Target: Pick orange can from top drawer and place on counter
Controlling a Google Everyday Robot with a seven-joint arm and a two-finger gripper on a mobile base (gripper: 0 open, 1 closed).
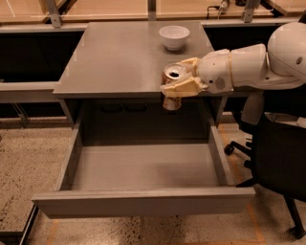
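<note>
I should release the orange can, now hanging at the counter's front edge, with my gripper on the grey counter (179,67) in front of the white bowl.
The orange can (173,79) is upright in my gripper (180,82), its silver top with the dark opening showing. The cream fingers (181,88) are shut around its body. The can hangs at the front edge of the grey counter (119,57), right of centre, with its lower part below the counter's edge. The top drawer (143,167) is pulled fully open below, its grey floor bare. My white arm reaches in from the right.
A white bowl (174,36) stands on the counter at the back right. A black office chair (279,162) stands right of the drawer. A light wooden surface (105,7) runs behind the counter. Speckled floor lies to the left.
</note>
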